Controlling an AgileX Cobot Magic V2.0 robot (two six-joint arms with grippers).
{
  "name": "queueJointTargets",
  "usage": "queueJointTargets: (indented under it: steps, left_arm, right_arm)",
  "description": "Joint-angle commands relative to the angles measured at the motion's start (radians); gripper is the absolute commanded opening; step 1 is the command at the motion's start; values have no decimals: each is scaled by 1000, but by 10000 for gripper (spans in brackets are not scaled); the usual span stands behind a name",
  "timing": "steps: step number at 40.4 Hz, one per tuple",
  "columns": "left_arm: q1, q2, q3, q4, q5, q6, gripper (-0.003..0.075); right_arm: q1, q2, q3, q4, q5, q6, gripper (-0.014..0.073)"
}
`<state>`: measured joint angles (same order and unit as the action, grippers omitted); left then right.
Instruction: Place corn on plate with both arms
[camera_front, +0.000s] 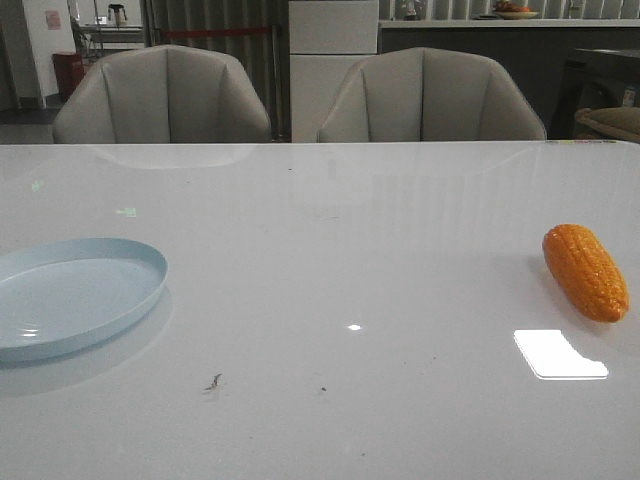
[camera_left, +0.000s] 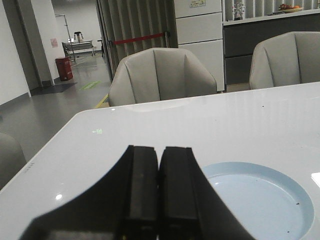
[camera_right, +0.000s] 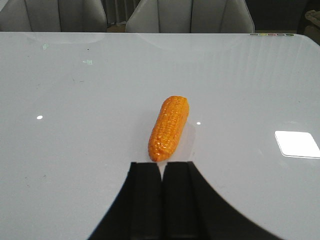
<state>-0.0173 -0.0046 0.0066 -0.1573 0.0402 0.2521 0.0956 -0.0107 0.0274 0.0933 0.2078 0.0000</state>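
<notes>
The robot's left gripper should grip the pale blue plate's rim (camera_front: 3, 258) on the side farthest from the orange corn, since the plate is to be lifted next.
The orange corn (camera_front: 586, 272) lies on the white table at the far right, and it shows in the right wrist view (camera_right: 169, 127) well beyond my fingertips. The pale blue plate (camera_front: 70, 295) sits at the left edge, empty; it also shows in the left wrist view (camera_left: 260, 207) well beyond my left fingers. My left gripper (camera_left: 159, 150) is shut and empty, still well back from the plate. My right gripper (camera_right: 161, 165) is shut and empty, its tips still well back from the corn. Neither gripper shows in the front view.
Two grey chairs (camera_front: 165, 95) (camera_front: 430, 95) stand behind the table's far edge. A bright light reflection (camera_front: 558, 355) lies on the table near the corn. Small dark specks (camera_front: 213, 382) mark the table's front middle.
</notes>
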Motion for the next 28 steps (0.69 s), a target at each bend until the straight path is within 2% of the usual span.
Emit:
queueJointTargets:
  steps: [1, 11, 15, 22, 28]
  left_arm:
    - [1, -15, 2, -7, -94, -2, 90]
    - [1, -15, 2, -7, -98, -2, 90]
    - [1, -15, 2, -7, -161, -2, 90]
    - [1, -15, -29, -7, -362, -4, 90]
    - [1, -15, -147, -7, -336, -7, 90]
  right_arm:
    - [0, -22, -15, -3, -84, 0, 22]
    - [0, -22, -15, -3, -97, 0, 22]
    - [0, -22, -15, -3, -132, 0, 22]
    - [0, -22, -15, 2, -275, 0, 22]
    - [0, -22, -37, 34, -514, 13, 22]
